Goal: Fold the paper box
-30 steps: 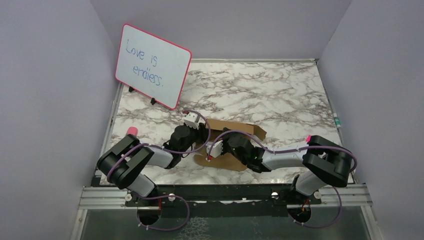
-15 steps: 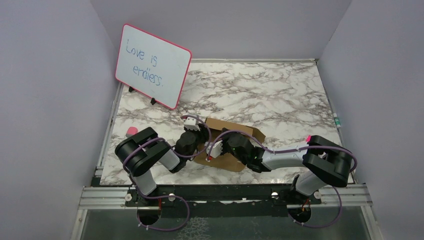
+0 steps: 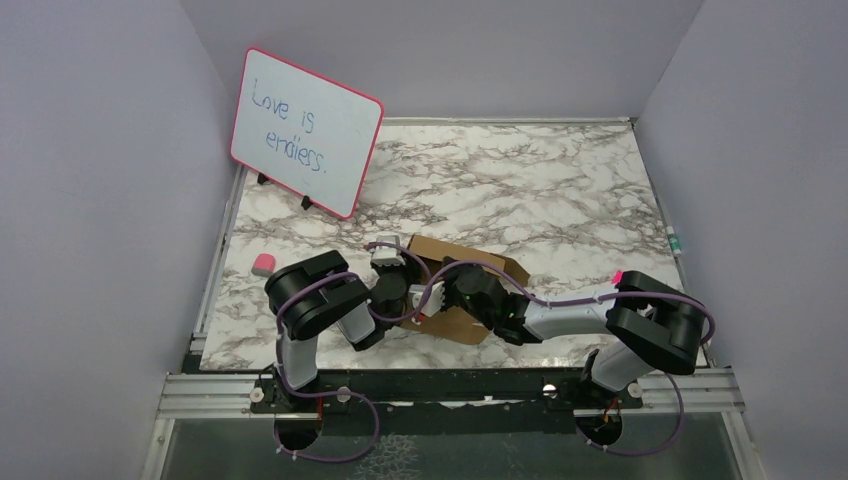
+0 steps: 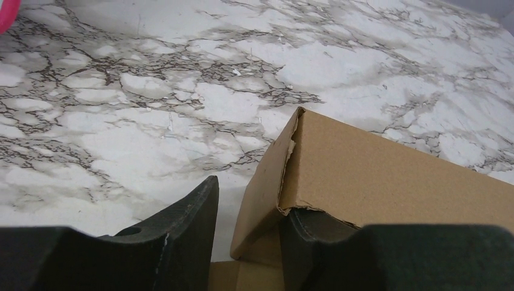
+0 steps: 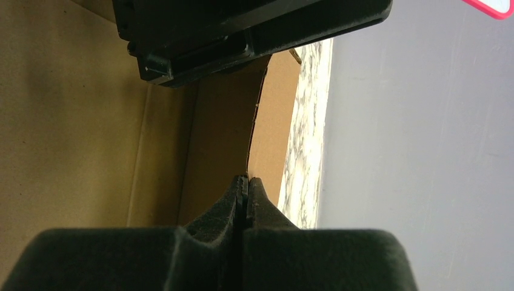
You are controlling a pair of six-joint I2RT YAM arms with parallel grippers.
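Next, I open my right gripper and take the top panel's corner (image 3: 502, 261) beside the end flap, because it pinches the box's top panel mid-length while that end flap splays open.
The paper box (image 3: 470, 268) is brown corrugated cardboard, partly folded, lying near the table's front between both arms. My left gripper (image 3: 403, 293) is at its left end. In the left wrist view the left gripper (image 4: 251, 197) stands open astride the box's end wall (image 4: 262, 188). One finger (image 4: 176, 233) is outside with a gap to the wall, and the other finger (image 4: 315, 242) is under the top panel (image 4: 388, 176). My right gripper (image 5: 245, 177) is shut, reaching into the box (image 5: 73, 121), its tips at a flap's edge (image 5: 270, 121). From above, the right gripper (image 3: 447, 297) sits over the box's open middle.
A pink-framed whiteboard (image 3: 307, 130) with blue writing stands at the back left. A small pink block (image 3: 262, 264) lies near the left table edge. The marble table (image 3: 560, 180) stretches behind the box. Grey walls close in both sides.
My left arm has folded in toward the box, its elbow swinging right. The box has turned slightly, its near flap still flat. The right arm has stayed put.
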